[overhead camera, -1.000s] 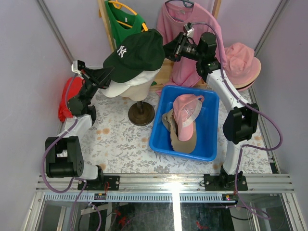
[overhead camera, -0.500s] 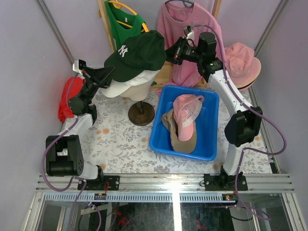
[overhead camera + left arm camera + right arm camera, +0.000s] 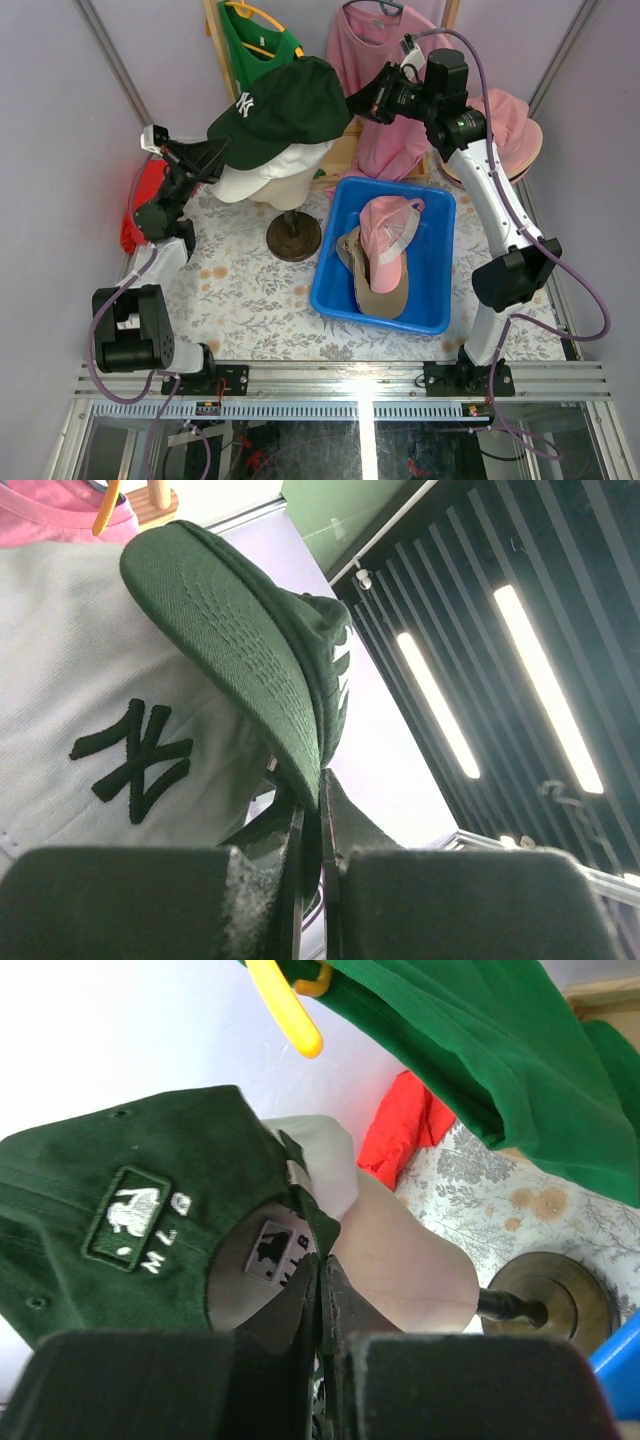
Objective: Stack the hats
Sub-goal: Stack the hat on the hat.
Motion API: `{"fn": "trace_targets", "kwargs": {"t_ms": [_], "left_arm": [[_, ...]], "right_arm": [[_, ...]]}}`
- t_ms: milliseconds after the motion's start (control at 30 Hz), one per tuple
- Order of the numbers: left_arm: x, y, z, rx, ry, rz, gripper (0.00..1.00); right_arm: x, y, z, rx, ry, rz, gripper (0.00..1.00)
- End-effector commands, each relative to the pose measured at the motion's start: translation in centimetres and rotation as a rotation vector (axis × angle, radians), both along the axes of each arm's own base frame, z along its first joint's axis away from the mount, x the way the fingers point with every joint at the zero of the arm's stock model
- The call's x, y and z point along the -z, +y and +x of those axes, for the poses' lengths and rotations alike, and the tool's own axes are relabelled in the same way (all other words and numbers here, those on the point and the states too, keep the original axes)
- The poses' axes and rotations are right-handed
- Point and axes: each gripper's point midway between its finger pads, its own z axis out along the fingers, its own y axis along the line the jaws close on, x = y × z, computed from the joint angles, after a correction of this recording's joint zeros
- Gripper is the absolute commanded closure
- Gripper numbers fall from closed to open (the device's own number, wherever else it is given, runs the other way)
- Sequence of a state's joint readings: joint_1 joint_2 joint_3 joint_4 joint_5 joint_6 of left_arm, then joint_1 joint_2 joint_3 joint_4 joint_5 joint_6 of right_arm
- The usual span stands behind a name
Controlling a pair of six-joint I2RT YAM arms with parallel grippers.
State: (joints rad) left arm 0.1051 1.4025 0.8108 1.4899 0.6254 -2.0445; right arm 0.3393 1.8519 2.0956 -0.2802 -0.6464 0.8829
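The green brim sits crooked above the white cap's brim, so next my left gripper opens, retake the green brim's edge (image 3: 272, 725) and draws it around into line.
A dark green cap (image 3: 285, 105) with a white NY logo hangs just above a white cap (image 3: 262, 180) that sits on the cream mannequin head. My left gripper (image 3: 216, 153) is shut on the green brim (image 3: 230, 660); in the left wrist view the left gripper (image 3: 312, 815) pinches the brim's edge beside the white cap (image 3: 90, 690). My right gripper (image 3: 357, 101) is shut on the back rim of the green cap (image 3: 110, 1210), right gripper (image 3: 322, 1272) beside the mannequin head (image 3: 400, 1260). A pink cap (image 3: 385, 228) lies on a tan cap (image 3: 385, 290) in the blue bin (image 3: 440, 290). Pink hats (image 3: 505, 130) are stacked at the right.
The mannequin stand's round base (image 3: 294, 236) stands left of the bin. A red cloth bundle (image 3: 135, 205) lies at the far left. A green shirt (image 3: 250, 40) and a pink shirt (image 3: 385, 60) hang on a wooden rack at the back.
The right gripper has shut on the back of the green cap. Both arms have moved a little apart and the green cap is still over the white cap.
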Motion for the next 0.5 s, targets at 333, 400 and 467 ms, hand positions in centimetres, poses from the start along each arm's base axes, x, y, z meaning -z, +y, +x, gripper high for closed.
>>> {"fn": "trace_targets", "kwargs": {"t_ms": [333,400,467], "left_arm": [[0.2,3.0,-2.1,0.177,0.206,-0.215,1.0],[0.6,3.1,-2.0,0.17,0.214,-0.216,1.0],[0.9,3.2,-1.9,0.164,0.222,-0.222,1.0]], "right_arm": [[-1.0,2.5,-1.6,0.01,-0.075,-0.115,1.0],[-0.5,2.8,-1.6,0.011,-0.076,-0.132,1.0],[0.0,2.9,-1.5,0.02,-0.075,-0.152,1.0]]}}
